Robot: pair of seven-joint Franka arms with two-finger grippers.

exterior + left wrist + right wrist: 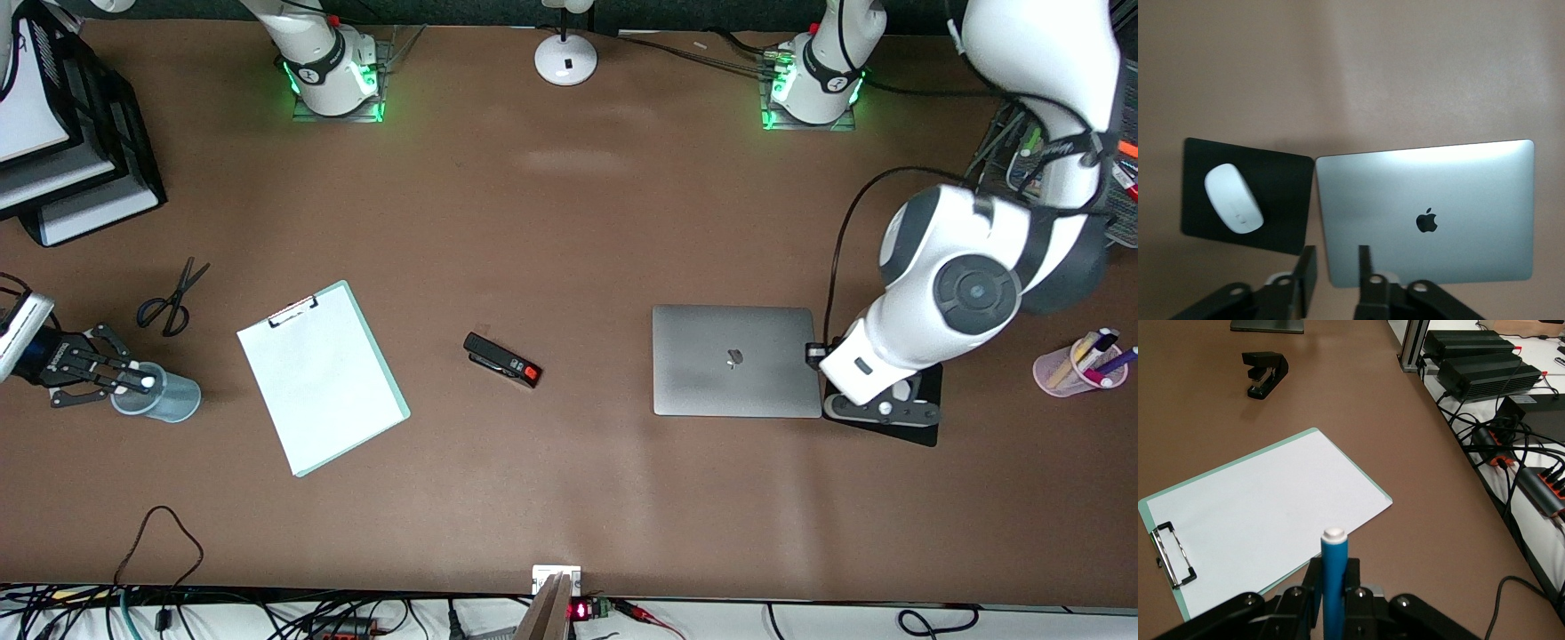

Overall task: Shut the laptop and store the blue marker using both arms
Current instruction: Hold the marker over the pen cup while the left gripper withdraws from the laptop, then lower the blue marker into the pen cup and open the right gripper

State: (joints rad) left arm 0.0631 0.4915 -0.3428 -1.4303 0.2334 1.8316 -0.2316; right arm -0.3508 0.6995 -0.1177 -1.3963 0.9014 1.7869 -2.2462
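Next, my right gripper releases the blue marker so that it ends up inside the translucent cup (156, 393), the one that is near the scissors. The marker's tip is now over a cup's mouth.
The silver-grey laptop (733, 360) (1425, 213) lies closed on the table, apple logo up. My left gripper (813, 354) (1335, 270) hangs open and empty over the laptop's edge, beside the mouse pad. Its black fingers (1365, 270) stand apart. My right gripper (124, 378) (1333, 587) is at the right arm's end of the table. It is shut on the blue marker (148, 383) (1335, 580), whose pale end points away from the hand. The marker's tip is over the mouth of a translucent cup (164, 397), which the right wrist view does not show.
A white mouse (1233, 198) lies on a black mouse pad (925, 427) beside the laptop. A clipboard (322, 378) and a black stapler (502, 360) lie between laptop and cup, and scissors (173, 298) lie behind the cup. A pink pen cup (1076, 364) stands at the left arm's end.
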